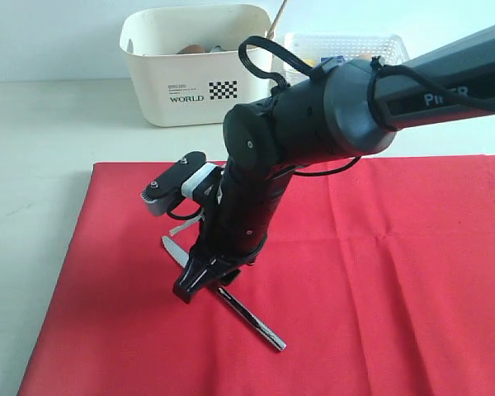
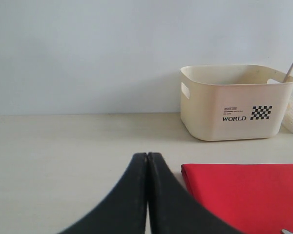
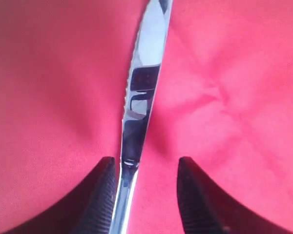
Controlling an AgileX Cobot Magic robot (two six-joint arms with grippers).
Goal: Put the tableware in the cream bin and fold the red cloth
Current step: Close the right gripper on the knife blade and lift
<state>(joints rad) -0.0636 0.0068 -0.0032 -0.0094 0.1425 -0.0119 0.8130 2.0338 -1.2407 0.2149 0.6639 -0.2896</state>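
The silver table knife slants close against one right gripper finger; next I lift clear, center, then close on its middle (image 3: 130, 163).
The silver table knife (image 1: 252, 318) lies on the spread red cloth (image 1: 379, 272), blade pointing toward the cloth's left side. My right gripper (image 1: 206, 283) points down over the knife and is open. In the right wrist view the knife (image 3: 141, 97) runs between the fingers, close against one finger (image 3: 103, 195), with the red cloth (image 3: 234, 73) beneath. The cream bin (image 1: 198, 74) stands behind the cloth with a wooden chopstick (image 1: 278, 18) sticking out. My left gripper (image 2: 147, 156) is shut on nothing, above bare table beside the cloth's corner (image 2: 244, 195), facing the cream bin (image 2: 234, 105).
A white lattice basket (image 1: 346, 45) holding coloured items stands right of the cream bin. The right arm (image 1: 313, 115) reaches across the cloth from the right. Pale table (image 1: 41, 140) surrounds the cloth on the left and behind.
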